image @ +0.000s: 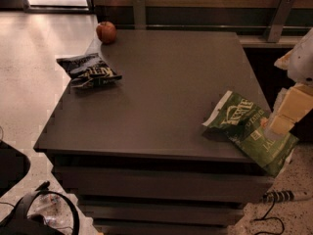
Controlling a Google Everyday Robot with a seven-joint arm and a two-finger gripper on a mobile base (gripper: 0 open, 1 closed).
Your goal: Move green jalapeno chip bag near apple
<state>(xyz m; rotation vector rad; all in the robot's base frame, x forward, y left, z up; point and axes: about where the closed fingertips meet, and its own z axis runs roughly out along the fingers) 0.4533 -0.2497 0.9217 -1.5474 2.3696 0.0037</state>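
Note:
Next, my gripper closes on the middle [256,132] of the green jalapeno chip bag, between the end that is on the table and the end that hangs over.
The green jalapeno chip bag [243,125] lies at the table's front right corner, with its lower end hanging over the edge. The red apple [106,32] sits at the far left corner of the dark table [166,87], far from the bag. My gripper [279,121], cream-coloured, comes in from the right edge of the view and sits right at the bag's right side, over its overhanging part. It is open and does not hold the bag.
A black chip bag [89,72] lies near the table's left edge, just in front of the apple. A wall with metal brackets runs behind the table. Cables and a plastic bag lie on the floor at the front left.

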